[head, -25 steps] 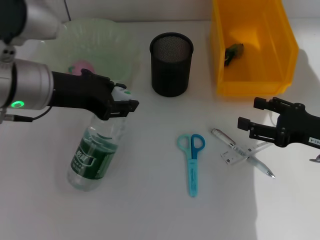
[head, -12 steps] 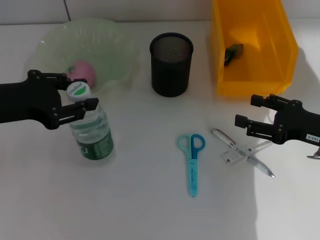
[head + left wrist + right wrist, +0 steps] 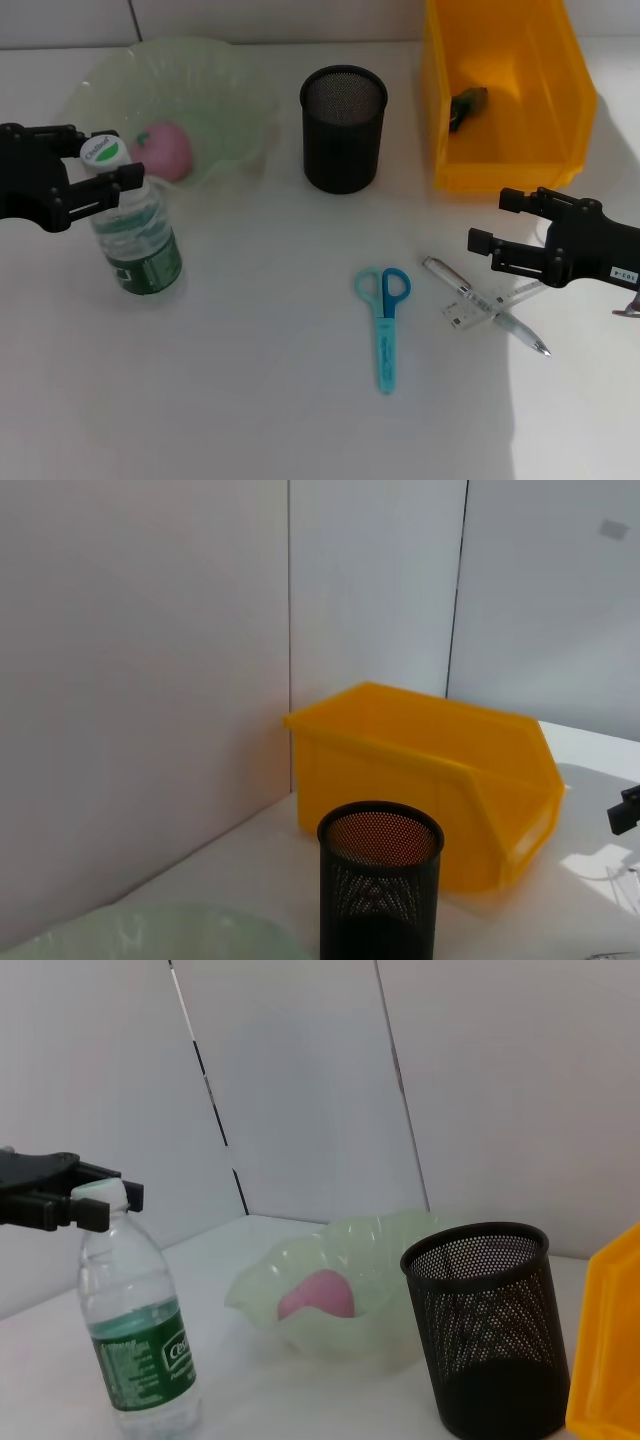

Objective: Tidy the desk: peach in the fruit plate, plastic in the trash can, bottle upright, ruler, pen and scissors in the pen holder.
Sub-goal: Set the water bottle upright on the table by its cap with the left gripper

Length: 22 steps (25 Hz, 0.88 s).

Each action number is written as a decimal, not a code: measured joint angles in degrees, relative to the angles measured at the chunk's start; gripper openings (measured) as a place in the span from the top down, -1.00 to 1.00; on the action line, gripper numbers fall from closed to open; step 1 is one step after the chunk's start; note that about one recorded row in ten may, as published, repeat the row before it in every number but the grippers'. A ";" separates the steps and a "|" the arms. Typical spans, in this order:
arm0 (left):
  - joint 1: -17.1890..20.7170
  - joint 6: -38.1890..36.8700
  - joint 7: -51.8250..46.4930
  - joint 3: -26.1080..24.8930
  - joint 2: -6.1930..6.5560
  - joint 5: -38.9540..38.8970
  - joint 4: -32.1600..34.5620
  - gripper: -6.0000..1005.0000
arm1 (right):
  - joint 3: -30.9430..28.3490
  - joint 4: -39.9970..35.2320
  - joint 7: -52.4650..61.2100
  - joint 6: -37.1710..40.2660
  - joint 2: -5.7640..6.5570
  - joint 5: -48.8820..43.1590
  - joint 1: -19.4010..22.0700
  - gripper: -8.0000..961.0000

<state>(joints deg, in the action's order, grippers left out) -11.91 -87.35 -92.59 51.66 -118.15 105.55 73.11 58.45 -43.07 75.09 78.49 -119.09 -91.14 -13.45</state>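
Observation:
My left gripper needs to let go of the bottle so that it stands upright on the desk [image 3: 149, 253], close in front of the fruit plate.
A clear bottle [image 3: 138, 240] with a green label stands upright at the left of the desk, also seen in the right wrist view [image 3: 140, 1345]. My left gripper [image 3: 108, 155] is shut on the bottle at its white cap. A pink peach [image 3: 166, 150] lies in the pale green fruit plate [image 3: 235, 95]. Blue scissors [image 3: 383, 322], a pen [image 3: 500, 315] and a clear ruler [image 3: 470, 308] lie flat right of centre. My right gripper [image 3: 493, 222] hangs open just above and right of the pen, holding nothing. The black mesh pen holder [image 3: 343, 128] stands at the back centre.
The yellow trash can [image 3: 500, 160] sits at the back right with a dark bit of plastic [image 3: 466, 104] inside. White walls rise behind the desk in the wrist views. The pen holder [image 3: 380, 880] stands close to the left of the yellow can [image 3: 430, 770].
The left gripper has lifted the bottle from lying on its side to standing and carried it left, beside the plate. The right gripper has barely moved.

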 joint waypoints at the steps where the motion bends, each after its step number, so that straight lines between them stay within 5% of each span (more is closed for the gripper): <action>1: -0.35 -0.06 0.49 -0.45 0.00 -0.05 -0.29 0.09 | 0.00 0.00 0.07 0.00 0.00 0.00 0.00 -0.66; 22: -2.86 3.98 6.55 -3.05 -0.21 -0.14 -6.49 0.10 | 0.09 0.00 0.59 0.11 0.00 0.00 0.03 -0.66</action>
<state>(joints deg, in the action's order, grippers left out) -14.77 -83.37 -86.04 48.61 -118.37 105.41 66.62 58.54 -43.07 75.68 78.61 -119.09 -91.14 -13.42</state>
